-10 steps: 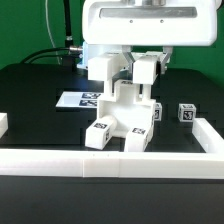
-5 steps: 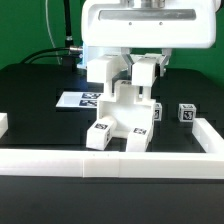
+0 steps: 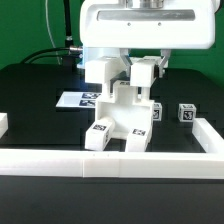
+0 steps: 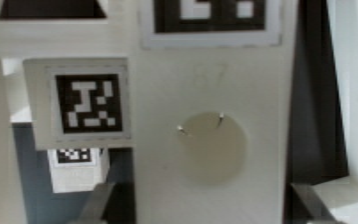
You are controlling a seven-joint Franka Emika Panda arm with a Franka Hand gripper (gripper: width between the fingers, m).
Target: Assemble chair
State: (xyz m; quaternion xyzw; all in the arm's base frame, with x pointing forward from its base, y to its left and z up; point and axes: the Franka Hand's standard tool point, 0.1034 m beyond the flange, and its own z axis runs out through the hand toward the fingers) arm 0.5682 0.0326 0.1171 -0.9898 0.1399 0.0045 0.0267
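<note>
The robot's gripper should release the flat-lying top piece once it is seated down on the chair's tagged lower blocks (image 3: 115, 96), behind the front side of the border.
The partly built white chair (image 3: 122, 122) stands against the front border wall, with tags on its lower blocks. My gripper (image 3: 122, 78) reaches down from above and is shut on the chair's flat-lying top piece (image 3: 124, 96), one finger on each side. In the wrist view this piece (image 4: 211, 130) is a wide white slab. It fills the gap between my gripper's (image 4: 211, 205) dark fingertips (image 4: 114, 200). A tagged block (image 4: 91, 100) of the chair lies beside the slab. Two loose tagged chair blocks (image 3: 158, 110) (image 3: 186, 113) sit on the table at the exterior view's right.
The marker board (image 3: 76, 99) lies flat behind the chair at the exterior view's left. A low white border wall (image 3: 60, 163) runs along the front, with a side arm at the right (image 3: 210, 135). Black cables (image 3: 50, 52) trail at the back.
My gripper and the held top piece have shifted very slightly toward the exterior view's left. The grip is unchanged.
</note>
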